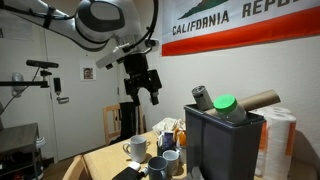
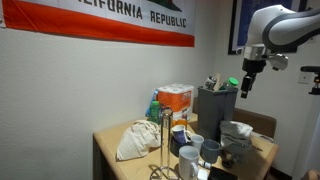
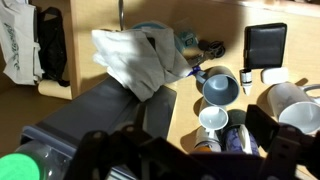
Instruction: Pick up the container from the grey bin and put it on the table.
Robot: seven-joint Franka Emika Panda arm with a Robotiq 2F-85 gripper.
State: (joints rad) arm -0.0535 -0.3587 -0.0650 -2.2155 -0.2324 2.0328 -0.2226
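Note:
The robot's gripper will close on the green lid [image 1: 225, 102] [image 3: 20, 166] of the container that sticks out of the grey bin.
The container with the green lid [image 1: 227, 104] stands upright in the tall grey bin [image 1: 222, 146], its top sticking out above the rim. In the wrist view the green lid [image 3: 14, 168] shows at the bottom left inside the bin [image 3: 100, 108]. My gripper [image 1: 150, 97] is open and empty. It hangs in the air well above the table [image 1: 92, 160], beside the bin and clear of the container. In an exterior view the gripper [image 2: 246, 87] sits beside the bin [image 2: 215, 104]. In the wrist view the gripper [image 3: 182, 160] has its jaws spread over the mugs.
A grey-capped cylinder [image 1: 202, 97] and a brown cardboard tube [image 1: 258, 100] also stand in the bin. Several mugs [image 1: 135, 148] [image 3: 220, 87] crowd the table next to the bin. A white cloth [image 3: 140, 58], an orange box [image 2: 175, 98] and paper rolls [image 1: 280, 135] are nearby.

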